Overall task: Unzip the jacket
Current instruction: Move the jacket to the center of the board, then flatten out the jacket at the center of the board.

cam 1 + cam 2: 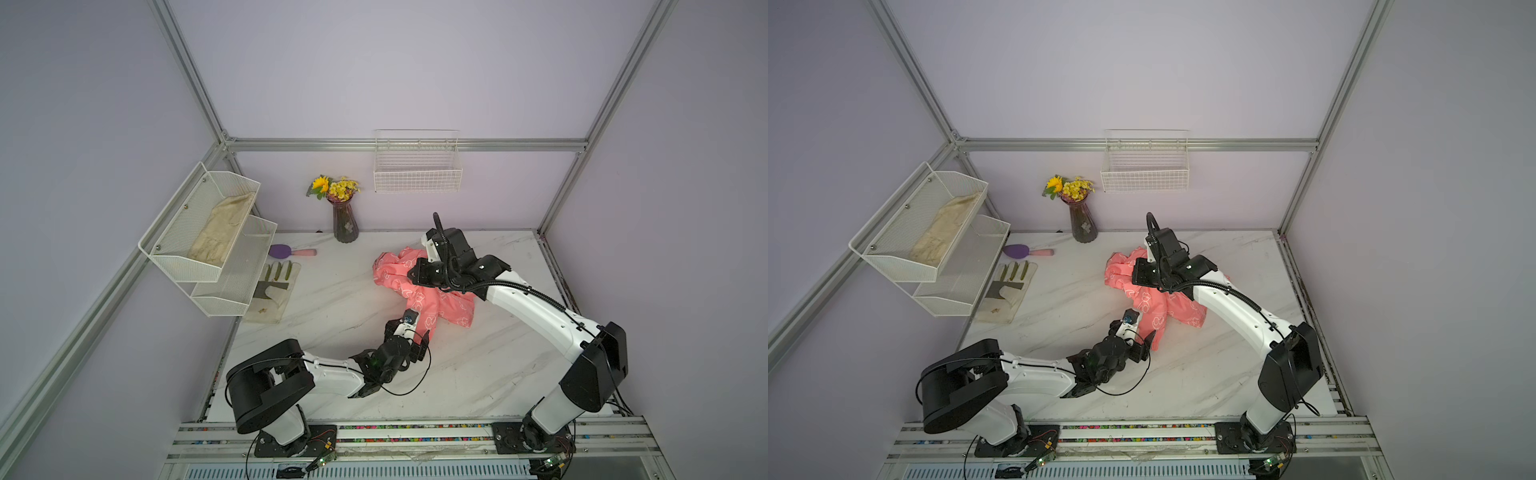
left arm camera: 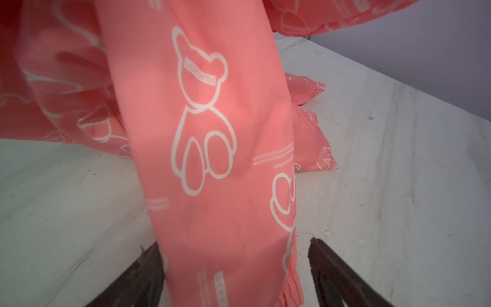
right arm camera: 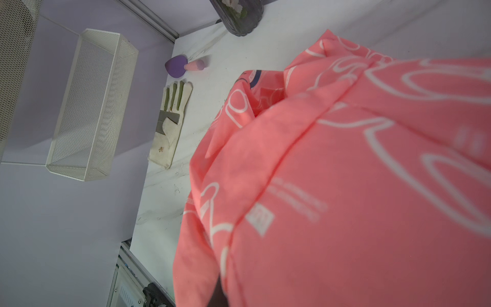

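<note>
The crumpled jacket hides its zipper under my right gripper, so my left gripper needs to close on the hanging sleeve (image 1: pixel 423 314) before both grippers pull the jacket wide.
The coral-pink jacket (image 1: pixel 419 291) with its white bear print lies crumpled on the marble table (image 1: pixel 332 316), right of the middle in both top views. My right gripper (image 1: pixel 415 274) sits on its upper part, shut on a bunch of the fabric. Cloth (image 3: pixel 345 186) fills the right wrist view and hides the jaws. One sleeve (image 2: pixel 212 159) hangs toward the front. My left gripper (image 2: pixel 233 244) is open around the sleeve's cuff end, a dark finger (image 2: pixel 326 265) on each side. A bit of dark blue logo (image 3: pixel 253 77) shows. The zipper is hidden.
A grey-white work glove (image 1: pixel 276 286) and a purple-pink brush (image 1: pixel 291 251) lie at the left. A vase of yellow flowers (image 1: pixel 345 220) stands at the back. A mesh shelf (image 1: pixel 232 291) holding beige cloth (image 1: pixel 220 232) juts out at left. A wire basket (image 1: pixel 417 166) hangs on the back wall.
</note>
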Robot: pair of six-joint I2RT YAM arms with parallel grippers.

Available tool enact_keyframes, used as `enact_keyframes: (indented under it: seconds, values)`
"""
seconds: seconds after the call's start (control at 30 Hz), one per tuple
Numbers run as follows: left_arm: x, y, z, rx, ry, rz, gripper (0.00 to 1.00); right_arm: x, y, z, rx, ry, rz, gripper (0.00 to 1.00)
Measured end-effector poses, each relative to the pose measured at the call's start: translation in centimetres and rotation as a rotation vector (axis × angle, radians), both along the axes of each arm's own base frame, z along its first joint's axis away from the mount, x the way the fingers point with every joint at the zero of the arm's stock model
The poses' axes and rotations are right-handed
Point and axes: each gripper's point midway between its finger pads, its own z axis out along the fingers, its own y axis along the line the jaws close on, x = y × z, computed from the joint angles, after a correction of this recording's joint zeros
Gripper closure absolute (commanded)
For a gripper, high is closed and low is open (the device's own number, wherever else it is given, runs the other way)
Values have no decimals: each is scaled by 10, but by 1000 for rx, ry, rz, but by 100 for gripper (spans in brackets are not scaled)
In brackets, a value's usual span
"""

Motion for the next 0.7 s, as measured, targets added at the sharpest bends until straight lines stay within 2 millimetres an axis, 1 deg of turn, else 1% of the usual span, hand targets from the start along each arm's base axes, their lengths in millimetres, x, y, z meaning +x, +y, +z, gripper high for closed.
enact_keyframes:
  seconds: [0.1, 0.2, 0.23, 0.4, 0.47, 0.53, 0.57, 0.6, 0.67, 0.7]
  values:
    - [2, -5, 7, -55, -18, -1, 42, 2, -7, 3, 1, -3, -11, 100]
    - [4, -7, 19, -104, -46, 7, 54, 6, -15, 9, 8, -14, -27, 100]
    - [5, -7, 23, -120, -52, 8, 61, 6, -17, 11, 11, -18, -31, 100]
    - [6, -10, 29, -140, -69, -15, 83, 4, -25, 19, 25, -29, -38, 100]
    - [5, -13, 32, -149, -72, -37, 93, 3, -26, 21, 31, -30, -38, 100]
    - [4, -16, 34, -159, -76, -54, 95, 4, -28, 22, 35, -30, -39, 100]
    - [3, -17, 35, -165, -78, -65, 85, 4, -29, 23, 37, -30, -39, 100]
    - [2, -19, 36, -172, -79, -76, 57, 4, -29, 24, 39, -30, -39, 100]
    - [0, -21, 39, -182, -87, -100, 17, 3, -30, 25, 46, -30, -36, 100]
    - [-1, -21, 40, -192, -92, -106, 1, 3, -30, 26, 49, -28, -35, 100]
